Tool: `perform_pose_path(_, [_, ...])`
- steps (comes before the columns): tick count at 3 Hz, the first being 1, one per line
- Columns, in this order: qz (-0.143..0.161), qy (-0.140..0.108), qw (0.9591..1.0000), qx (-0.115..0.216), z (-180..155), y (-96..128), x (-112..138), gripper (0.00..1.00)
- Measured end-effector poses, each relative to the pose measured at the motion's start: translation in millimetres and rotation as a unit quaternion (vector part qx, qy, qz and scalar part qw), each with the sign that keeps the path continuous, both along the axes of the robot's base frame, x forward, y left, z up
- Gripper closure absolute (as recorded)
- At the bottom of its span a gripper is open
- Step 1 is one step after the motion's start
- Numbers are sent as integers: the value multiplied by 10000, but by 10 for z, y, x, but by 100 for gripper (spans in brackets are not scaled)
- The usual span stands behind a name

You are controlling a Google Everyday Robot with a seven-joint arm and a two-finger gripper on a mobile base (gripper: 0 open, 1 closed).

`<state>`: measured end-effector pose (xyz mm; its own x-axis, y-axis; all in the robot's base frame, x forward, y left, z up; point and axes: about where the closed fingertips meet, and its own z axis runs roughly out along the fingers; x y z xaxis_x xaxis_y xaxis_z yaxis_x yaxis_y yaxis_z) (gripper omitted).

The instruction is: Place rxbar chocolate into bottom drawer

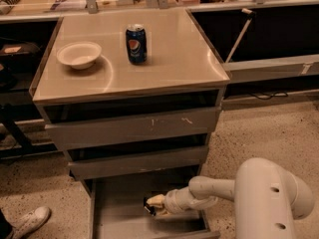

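Note:
Next, I let go of the rxbar chocolate with my gripper on the flat grey bottom near the middle of the bottom drawer (152, 210).
The bottom drawer (117, 218) is pulled open at the foot of the grey cabinet, showing a flat grey floor. My gripper (153, 205) reaches into it from the right, low over the floor near the drawer's middle. It is shut on the rxbar chocolate (148, 208), whose dark wrapper shows only as a small dark end at the fingertips; the rest is hidden. The white arm (214, 190) runs back to the right.
A blue Pepsi can (136, 44) and a white bowl (79, 54) stand on the cabinet top. The two upper drawers (134, 128) are closed above the gripper. A shoe (27, 220) shows at the lower left on the speckled floor.

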<state>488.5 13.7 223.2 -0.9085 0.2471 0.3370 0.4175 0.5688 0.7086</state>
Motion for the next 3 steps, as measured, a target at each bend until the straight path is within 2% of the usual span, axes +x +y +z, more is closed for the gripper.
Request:
perform_pose_path(2, [-165, 226, 9992, -293, -412, 86, -20, 100])
perform_pose_path(3, [-194, 303, 9988, -333, -540, 141, 11, 100])
